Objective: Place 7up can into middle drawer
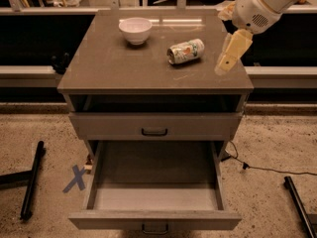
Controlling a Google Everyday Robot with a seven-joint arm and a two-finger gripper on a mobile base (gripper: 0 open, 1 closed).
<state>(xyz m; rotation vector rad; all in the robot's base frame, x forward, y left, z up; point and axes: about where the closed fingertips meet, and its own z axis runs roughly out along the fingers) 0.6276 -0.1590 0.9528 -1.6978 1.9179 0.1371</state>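
Note:
My gripper will close on the end farther from the white bowl [197, 48] on the 7up can, which is the end closest to its open fingers.
The 7up can [185, 51] lies on its side on the grey cabinet top [114, 63], right of centre. The middle drawer [153, 175] is pulled out below, its grey floor bare, its small dark bar handle [155, 228] at the bottom edge. My gripper [227, 31] hangs over the right front part of the top, just right of the can and above it, not touching it. It is open and empty, with one pale finger [232, 51] pointing down towards the top.
A white bowl [135, 29] stands at the back left of the top. A shut grey drawer front with a black handle [154, 131] sits above the open drawer. A blue X [75, 178], black bars [30, 180] and a cable [267, 168] lie on the floor.

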